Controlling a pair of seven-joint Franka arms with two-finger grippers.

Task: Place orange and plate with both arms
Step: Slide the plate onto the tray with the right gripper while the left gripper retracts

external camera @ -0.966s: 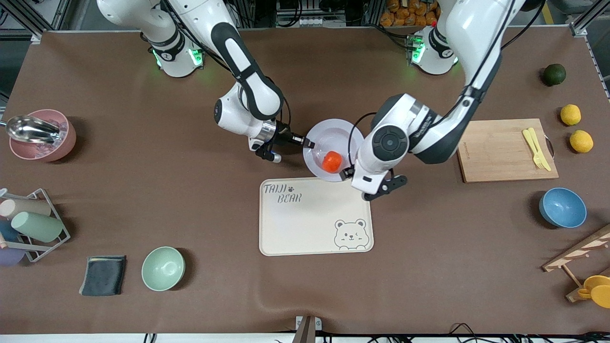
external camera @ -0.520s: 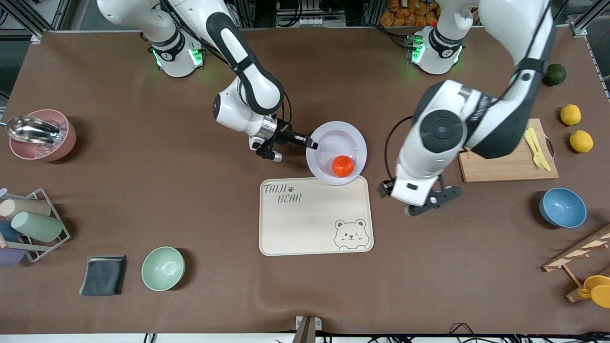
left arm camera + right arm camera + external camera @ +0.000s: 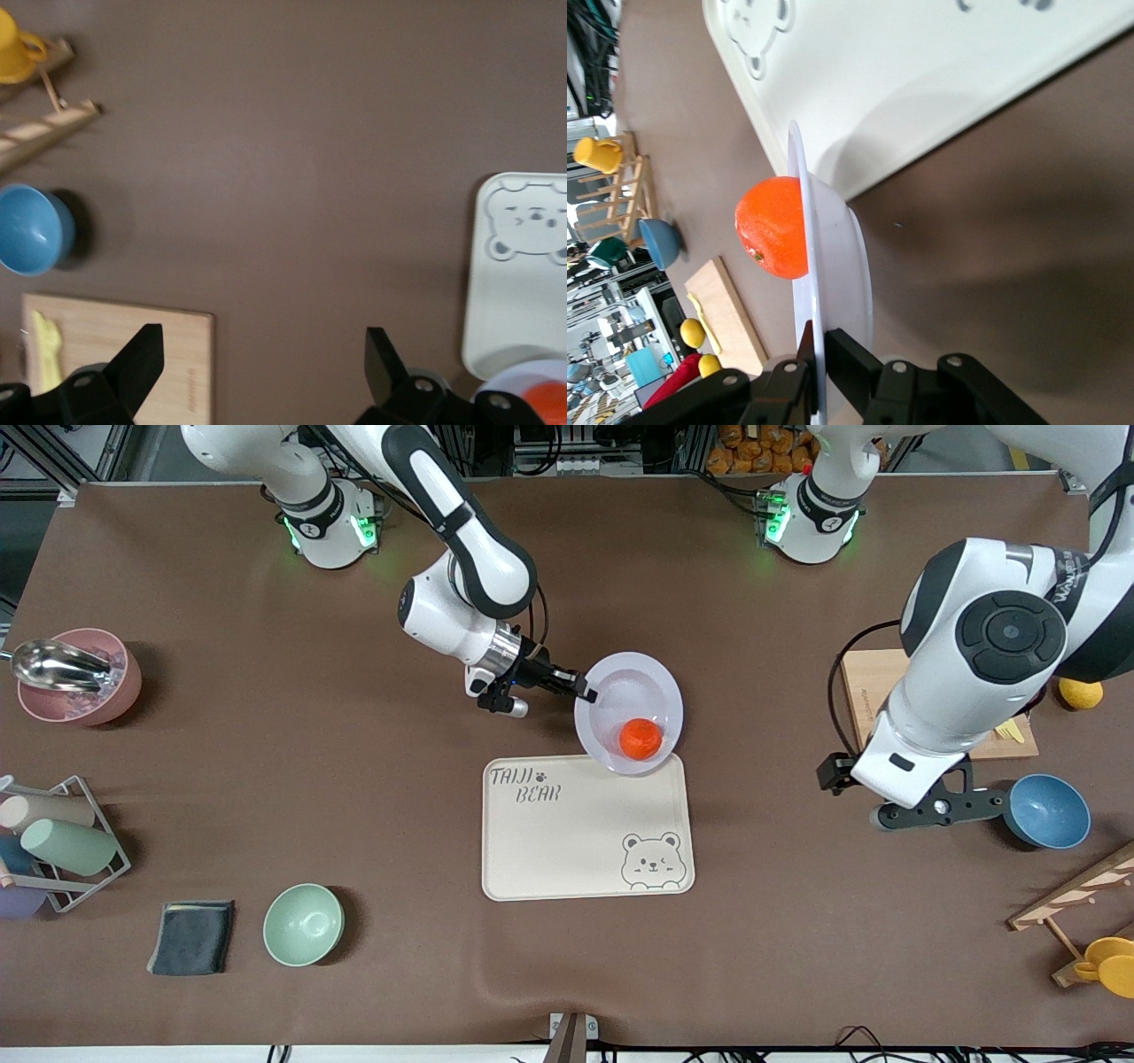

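Note:
Next, my right gripper lets go of the pale lavender plate on the cream tray (image 3: 609, 824), over the bear's face.
The pale lavender plate (image 3: 631, 691) carries the orange (image 3: 640, 739) and hangs partly over the farther edge of the cream bear tray (image 3: 567, 841). My right gripper (image 3: 585, 689) is shut on the plate's rim; the right wrist view shows its fingers (image 3: 819, 354) pinching the rim (image 3: 799, 221), with the orange (image 3: 775, 228) resting in the plate above the tray (image 3: 921, 71). My left gripper (image 3: 261, 372) is open and empty, high over bare table between the tray and the cutting board (image 3: 124, 354). In the front view it (image 3: 842, 772) is well away from the plate.
A wooden cutting board (image 3: 864, 682) with yellow cutlery and a blue bowl (image 3: 1045, 810) lie under the left arm. A mint bowl (image 3: 303, 924), a dark cloth (image 3: 192, 937), a cup rack (image 3: 53, 841) and a pink bowl (image 3: 75, 677) sit toward the right arm's end.
My left gripper has drawn away from the plate toward the left arm's end of the table. The right gripper has carried the plate and orange slightly nearer the tray.

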